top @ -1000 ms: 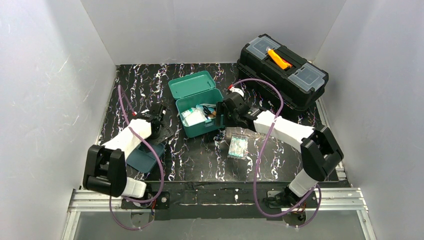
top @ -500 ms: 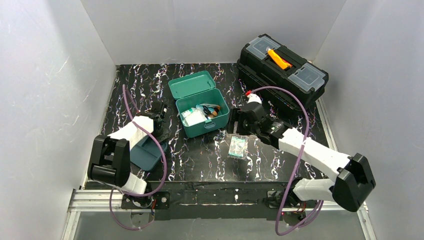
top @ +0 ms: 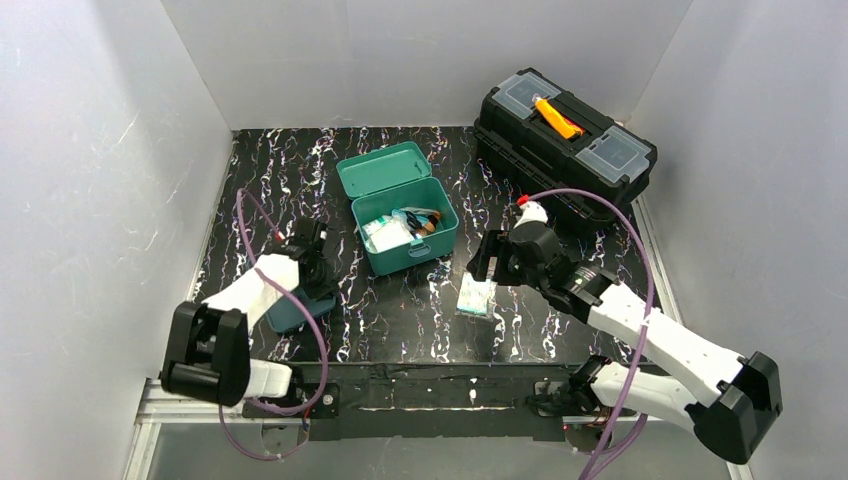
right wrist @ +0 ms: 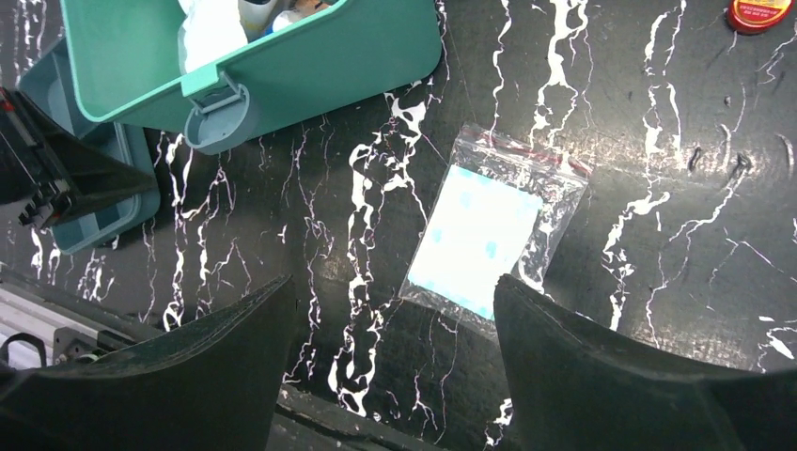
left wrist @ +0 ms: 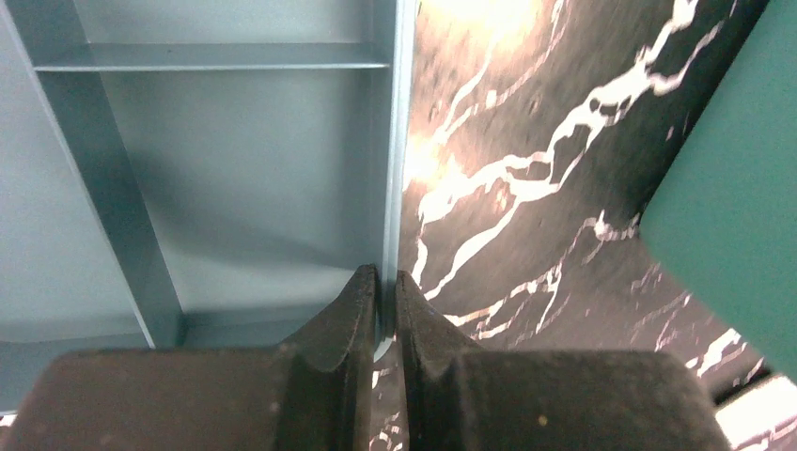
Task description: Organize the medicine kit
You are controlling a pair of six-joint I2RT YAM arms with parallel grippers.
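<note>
I should close my right gripper on the clear zip packet's side edge (top: 492, 299) (right wrist: 539, 271) that faces away from the medicine kit, about halfway between the zip and the bottom of the packet.
The medicine kit (top: 405, 225), a teal-green box, stands with its lid open mid-table; bottles and packets lie inside, and its latch side shows in the right wrist view (right wrist: 310, 56). Its darker teal inner tray (top: 285, 315) lies on the table to the left. My left gripper (top: 318, 275) is shut on the tray's thin side wall (left wrist: 389, 188); its fingers (left wrist: 362, 301) pinch that rim. A clear zip packet with a pale blue pad (top: 477, 293) lies right of the kit. My right gripper (top: 487, 265) hovers open above the packet (right wrist: 484, 235), its fingertips near the packet's edge.
A black toolbox with an orange handle (top: 565, 140) stands at the back right. A small red-capped item (right wrist: 757, 11) lies on the black marbled table (top: 400, 320) beyond the packet. White walls close in on three sides.
The left gripper has closed on the tray's rim. The right arm has drawn back from the kit toward the near right and now hangs over the packet.
</note>
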